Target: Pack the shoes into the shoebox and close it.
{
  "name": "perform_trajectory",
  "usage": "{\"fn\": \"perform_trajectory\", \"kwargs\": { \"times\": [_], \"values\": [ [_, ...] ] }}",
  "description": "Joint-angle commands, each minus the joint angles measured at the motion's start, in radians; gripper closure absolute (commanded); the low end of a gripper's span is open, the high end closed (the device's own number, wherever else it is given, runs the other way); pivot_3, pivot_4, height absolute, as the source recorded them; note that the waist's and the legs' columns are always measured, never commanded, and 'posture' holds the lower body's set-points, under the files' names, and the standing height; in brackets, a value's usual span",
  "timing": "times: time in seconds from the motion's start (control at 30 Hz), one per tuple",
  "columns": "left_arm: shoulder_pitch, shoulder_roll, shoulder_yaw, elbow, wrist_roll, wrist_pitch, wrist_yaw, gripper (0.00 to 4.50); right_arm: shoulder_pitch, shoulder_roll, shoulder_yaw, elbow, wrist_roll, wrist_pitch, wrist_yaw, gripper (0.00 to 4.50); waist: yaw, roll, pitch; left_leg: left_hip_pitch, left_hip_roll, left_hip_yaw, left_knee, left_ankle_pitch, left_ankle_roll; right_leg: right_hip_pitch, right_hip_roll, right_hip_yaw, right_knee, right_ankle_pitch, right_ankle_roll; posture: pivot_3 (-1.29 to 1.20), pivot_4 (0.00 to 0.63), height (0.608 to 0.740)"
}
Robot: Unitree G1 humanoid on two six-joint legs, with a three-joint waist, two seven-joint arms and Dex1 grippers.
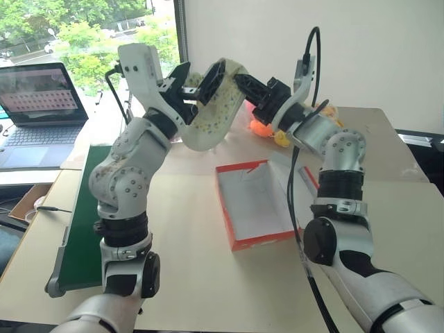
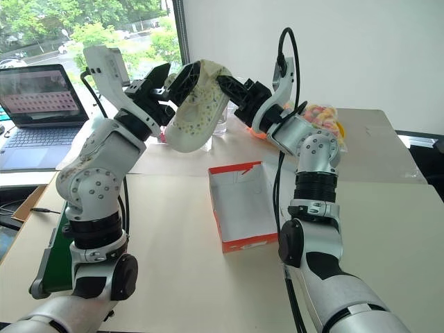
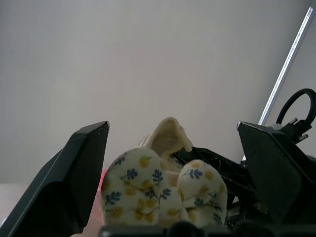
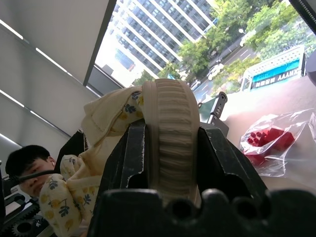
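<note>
My right gripper is going to let go of the cream shoe, hanging toe down above the table, on the middle of the red-orange shoebox's bare white bottom [image 1: 263, 206].
One cream shoe [image 1: 211, 118] with a flowered upper hangs in the air above the table, toe down. My right gripper [image 1: 243, 82] is shut on its ribbed sole [image 4: 170, 113] at the upper end. My left gripper [image 1: 195, 84] is open, its fingers [image 3: 81, 168] standing wide on either side of the shoe's [image 3: 163, 187] flowered fabric with gaps between. The red-orange shoebox [image 1: 236, 244] lies open on the table below and in front of the shoe, its white inside bare. A strip of its red lid [image 1: 310, 178] shows behind my right arm.
A long green conveyor belt [image 1: 80, 229] lies along the table's left edge. A laptop [image 1: 38, 104] stands at the far left by the window. A bag of yellow and orange items [image 2: 322, 114] sits at the back, and a bag of red blocks [image 4: 266, 140]. A person [image 4: 29, 168] sits nearby.
</note>
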State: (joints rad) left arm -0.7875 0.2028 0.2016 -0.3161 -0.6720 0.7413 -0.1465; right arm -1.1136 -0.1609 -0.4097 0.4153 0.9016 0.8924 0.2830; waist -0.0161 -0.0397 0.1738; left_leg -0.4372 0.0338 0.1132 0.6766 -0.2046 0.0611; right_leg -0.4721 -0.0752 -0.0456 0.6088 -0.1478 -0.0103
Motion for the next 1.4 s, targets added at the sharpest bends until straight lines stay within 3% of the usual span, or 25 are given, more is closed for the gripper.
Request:
{"fn": "perform_trajectory", "kwargs": {
  "times": [0.03, 0.13, 0.23, 0.47, 0.6, 0.7, 0.93, 1.13, 1.4],
  "values": [
    [0.022, 0.072, 0.018, -0.095, -0.043, 0.055, -0.017, 0.02, -0.043, -0.06, 0.004, -0.021, -0.028, -0.042, 0.037, 3.62, 0.0, 0.0, 0.0, 0.0, 0.0, 0.0, 0.0, 0.0, 0.0, 0.0, 0.0, 0.0, 0.0, 0.0, 0.0, 0.0, 0.15, 0.74],
    [0.068, 0.188, 0.052, -0.151, -0.091, 0.129, -0.061, 0.02, -0.034, -0.168, 0.09, -0.038, -0.108, -0.005, 0.107, 3.62, -0.001, 0.0, 0.0, 0.0, 0.0, 0.0, 0.0, 0.0, 0.0, 0.0, 0.0, 0.0, 0.0, 0.0, 0.0, 0.0, 0.15, 0.74],
    [0.122, 0.303, 0.085, -0.192, -0.151, 0.193, -0.119, 0.02, -0.024, -0.246, 0.107, -0.074, -0.051, 0.155, 0.156, 3.62, 0.0, 0.0, 0.0, 0.0, 0.0, 0.0, 0.0, 0.0, 0.0, 0.0, 0.0, 0.0, 0.0, -0.001, 0.001, 0.0, 0.15, 0.74],
    [0.289, 0.459, 0.053, -0.286, -0.207, 0.256, -0.229, 0.02, 0.086, -0.363, 0.225, -0.215, -0.062, 0.357, 0.247, 3.62, 0.0, 0.0, 0.0, 0.001, 0.0, 0.0, -0.001, 0.0, 0.0, 0.0, 0.0, 0.001, 0.0, -0.001, 0.001, 0.0, 0.15, 0.74],
    [0.325, 0.465, 0.014, -0.306, -0.203, 0.251, -0.24, 0.02, 0.133, -0.404, 0.291, -0.267, -0.096, 0.372, 0.28, 3.62, 0.006, 0.0, 0.001, 0.001, 0.0, 0.001, 0.0, 0.0, -0.001, 0.0, -0.001, 0.001, -0.001, -0.001, 0.0, 0.0, 0.15, 0.74],
    [0.334, 0.455, -0.009, -0.313, -0.192, 0.24, -0.238, 0.02, 0.184, -0.479, 0.438, -0.31, -0.202, 0.323, 0.334, 3.62, 0.007, 0.0, 0.001, 0.001, -0.001, 0.001, 0.001, 0.0, -0.001, 0.0, -0.002, 0.002, -0.001, -0.004, -0.004, 0.0, 0.15, 0.74],
    [0.374, 0.416, -0.009, -0.348, -0.198, 0.234, -0.198, 0.02, 0.168, -0.556, 0.638, -0.185, -0.404, 0.188, 0.471, 3.62, 0.002, 0.0, 0.001, 0.001, -0.001, 0.002, 0.0, 0.001, 0.0, 0.0, -0.001, 0.004, -0.002, -0.004, -0.004, 0.0, 0.15, 0.74],
    [0.419, 0.376, -0.003, -0.394, -0.197, 0.227, -0.141, 0.02, 0.123, -0.546, 0.764, -0.036, -0.58, 0.066, 0.548, 3.62, 0.004, -0.001, 0.001, 0.001, -0.001, 0.002, 0.001, 0.001, 0.0, 0.0, -0.001, 0.004, -0.001, -0.004, -0.004, 0.0, 0.15, 0.74],
    [0.436, 0.343, -0.01, -0.432, -0.197, 0.23, -0.077, 0.02, 0.08, -0.441, 0.849, 0.076, -0.735, -0.056, 0.593, 3.62, 0.005, -0.001, 0.001, 0.002, -0.001, 0.002, 0.001, 0.001, 0.0, 0.001, -0.001, 0.004, -0.001, -0.003, -0.002, 0.0, 0.15, 0.74]
  ]
}}
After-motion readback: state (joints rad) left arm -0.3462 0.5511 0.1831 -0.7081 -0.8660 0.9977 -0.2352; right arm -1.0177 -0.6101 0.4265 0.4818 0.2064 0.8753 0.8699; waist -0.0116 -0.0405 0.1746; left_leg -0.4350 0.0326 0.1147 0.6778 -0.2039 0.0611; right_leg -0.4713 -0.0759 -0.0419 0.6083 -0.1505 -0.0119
